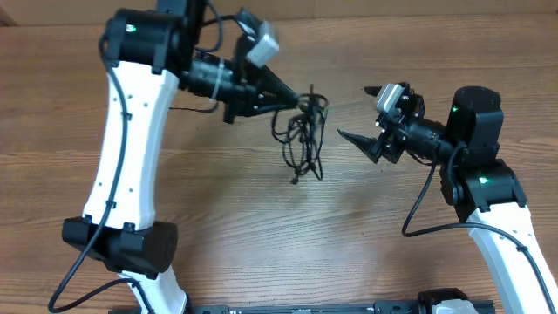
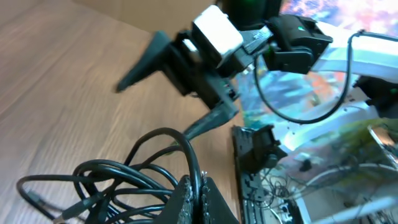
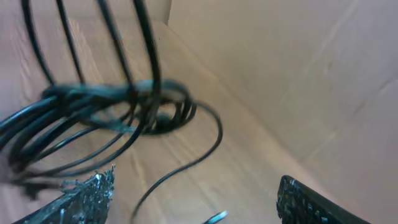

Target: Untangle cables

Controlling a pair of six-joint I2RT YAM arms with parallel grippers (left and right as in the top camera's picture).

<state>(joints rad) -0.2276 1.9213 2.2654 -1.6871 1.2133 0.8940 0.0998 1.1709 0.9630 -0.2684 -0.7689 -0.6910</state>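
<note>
My left gripper alone is holding the bunched, hanging tangle, so next my right gripper takes hold of the cords (image 1: 314, 105) near the top before my left gripper opens.
The cables (image 1: 301, 131) are a tangle of thin black cords in the middle of the wooden table, with loops trailing down to a plug end (image 1: 295, 180). My left gripper (image 1: 298, 98) is shut on a strand at the top of the tangle; in the left wrist view its jaws (image 2: 200, 186) pinch one cord, with the cable loops (image 2: 118, 180) spread to the left. My right gripper (image 1: 357, 113) stands open just right of the tangle, holding nothing. In the right wrist view the cables (image 3: 106, 99) lie ahead of my right gripper (image 3: 196, 199), and one loose strand (image 3: 180, 168) curves between its fingers.
The wooden table (image 1: 261, 253) runs on all around. The right arm's thick black cable (image 1: 418, 205) hangs beside its white link. In the left wrist view the right gripper's two fingers (image 2: 140, 65) point toward me, and a black base with loose wires (image 2: 267, 180) sits off the table's edge.
</note>
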